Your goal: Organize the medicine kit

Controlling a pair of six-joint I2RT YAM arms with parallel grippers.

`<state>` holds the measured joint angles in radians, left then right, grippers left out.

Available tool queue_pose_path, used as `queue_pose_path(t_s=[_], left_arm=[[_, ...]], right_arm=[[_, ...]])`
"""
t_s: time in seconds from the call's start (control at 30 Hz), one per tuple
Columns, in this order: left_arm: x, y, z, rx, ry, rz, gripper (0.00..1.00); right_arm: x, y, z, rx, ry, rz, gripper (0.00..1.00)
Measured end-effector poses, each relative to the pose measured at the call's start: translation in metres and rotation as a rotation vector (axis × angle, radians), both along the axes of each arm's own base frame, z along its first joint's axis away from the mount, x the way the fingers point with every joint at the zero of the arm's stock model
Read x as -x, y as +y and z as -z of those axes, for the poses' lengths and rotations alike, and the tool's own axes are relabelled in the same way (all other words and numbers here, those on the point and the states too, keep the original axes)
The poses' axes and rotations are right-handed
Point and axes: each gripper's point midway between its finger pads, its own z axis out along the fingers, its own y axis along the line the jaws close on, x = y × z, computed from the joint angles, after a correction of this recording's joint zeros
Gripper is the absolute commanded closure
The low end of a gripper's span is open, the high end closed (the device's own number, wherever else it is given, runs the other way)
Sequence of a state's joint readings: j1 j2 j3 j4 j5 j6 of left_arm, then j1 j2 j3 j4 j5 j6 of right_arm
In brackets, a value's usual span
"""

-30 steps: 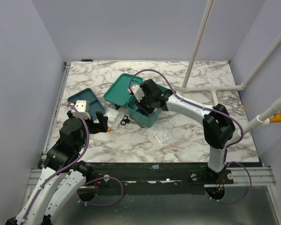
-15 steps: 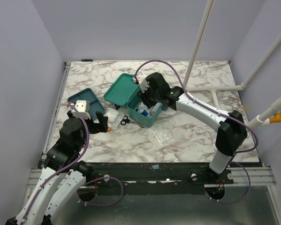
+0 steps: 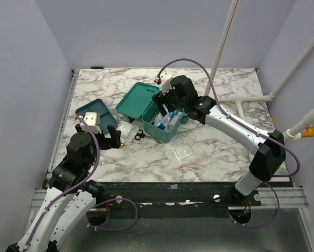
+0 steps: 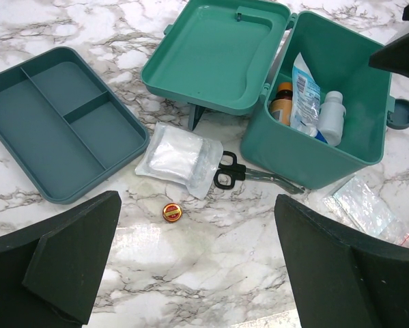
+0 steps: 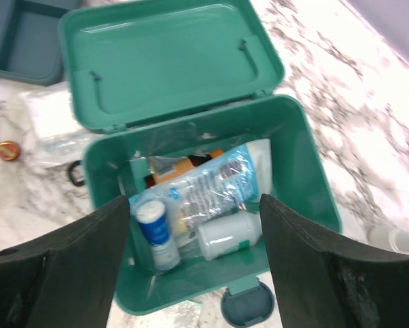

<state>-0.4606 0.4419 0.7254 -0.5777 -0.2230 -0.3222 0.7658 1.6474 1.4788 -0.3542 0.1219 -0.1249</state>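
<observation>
I should next move my right gripper to the white gauze packet's near end [image 3: 128,139] [image 5: 57,152], between the small red tin and the black-handled scissors, and close it there.
The medicine kit [image 3: 168,132] is a teal-green box, lid [image 3: 136,98] hinged open to the left; it also shows in the left wrist view [image 4: 368,102] and the right wrist view [image 5: 306,164]. Inside lie a white bottle [image 5: 228,234], a blue-and-white tube [image 5: 155,231], a printed sachet [image 5: 211,183] and an orange-capped bottle [image 4: 281,104]. My right gripper [image 3: 166,107] hovers open and empty just above the box. My left gripper [image 3: 114,137] is open and empty above the table, left of the box.
A dark teal compartment tray [image 4: 54,126] lies at the left. A white gauze packet [image 4: 178,156], black-handled scissors [image 4: 242,174] and a small red tin [image 4: 171,212] lie in front of the lid. A clear plastic bag [image 3: 182,151] lies right of the box front.
My right gripper has lifted up and back out of the box, empty. The items inside now show. The left arm has not moved.
</observation>
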Motion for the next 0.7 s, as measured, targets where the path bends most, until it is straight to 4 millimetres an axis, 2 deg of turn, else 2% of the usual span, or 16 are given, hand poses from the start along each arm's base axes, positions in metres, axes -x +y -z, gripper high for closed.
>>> queue_pose_path(t_s=[0.2, 0.33, 0.43, 0.53, 0.7], left_arm=[[0.000, 0.000, 0.000, 0.000, 0.000, 0.000, 0.02], [0.000, 0.000, 0.000, 0.000, 0.000, 0.000, 0.02], [0.000, 0.000, 0.000, -0.001, 0.002, -0.001, 0.01], [-0.001, 0.000, 0.001, -0.002, 0.006, -0.004, 0.01], [-0.003, 0.004, 0.003, 0.006, 0.015, -0.033, 0.01]], right_arm=[[0.029, 0.023, -0.021, -0.072, 0.010, -0.148, 0.22], [0.060, 0.049, -0.025, -0.071, 0.000, -0.252, 0.26], [0.080, 0.067, -0.021, -0.071, 0.015, -0.321, 0.31], [0.091, 0.079, -0.014, -0.073, 0.035, -0.367, 0.33], [0.103, 0.100, 0.016, -0.042, 0.090, -0.416, 0.37]])
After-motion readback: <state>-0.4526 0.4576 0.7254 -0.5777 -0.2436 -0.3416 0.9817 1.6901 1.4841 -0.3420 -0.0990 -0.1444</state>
